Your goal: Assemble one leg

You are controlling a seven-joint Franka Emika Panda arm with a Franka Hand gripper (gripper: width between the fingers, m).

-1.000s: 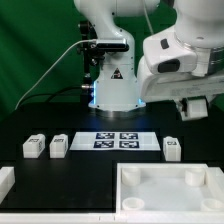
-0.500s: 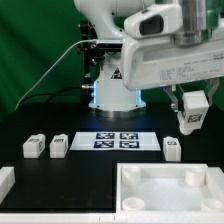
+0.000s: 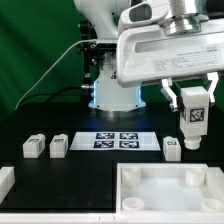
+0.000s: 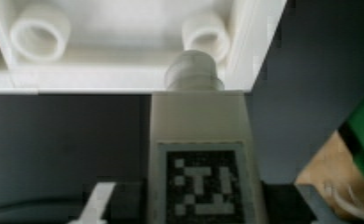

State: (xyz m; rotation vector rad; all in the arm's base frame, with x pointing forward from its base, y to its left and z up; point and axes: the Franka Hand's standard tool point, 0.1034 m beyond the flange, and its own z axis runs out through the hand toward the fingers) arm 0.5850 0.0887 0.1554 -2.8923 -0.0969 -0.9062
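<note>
My gripper is to place the leg, now held upright in the air, in the white tray-like piece's near corner socket [image 3: 212, 205] [image 4: 207, 37], farthest from the paired legs. It will let go of the leg there.
My gripper [image 3: 192, 104] is shut on one leg [image 3: 193, 124], a small white block with a black-and-white tag. It holds the leg upright in the air at the exterior view's right. The leg hangs above the far right corner of the large white tray-like piece [image 3: 135, 190]. In the wrist view the held leg [image 4: 200, 140] points down at that piece [image 4: 126, 50], its end close to a round socket [image 4: 204, 38]. My gripper [image 4: 205, 205] shows only as finger edges beside the leg. Three more legs lie on the table [image 3: 34, 146], [image 3: 59, 146], [image 3: 172, 148].
The marker board [image 3: 120, 140] lies flat between the legs, in front of the arm's base [image 3: 112, 90]. Another white part [image 3: 5, 181] sits at the exterior view's lower left edge. A second socket [image 4: 37, 40] shows in the tray-like piece.
The arm has swung in from the exterior view's right, and the gripper with the leg has come up higher over the tray-like piece. The legs on the table have not moved.
</note>
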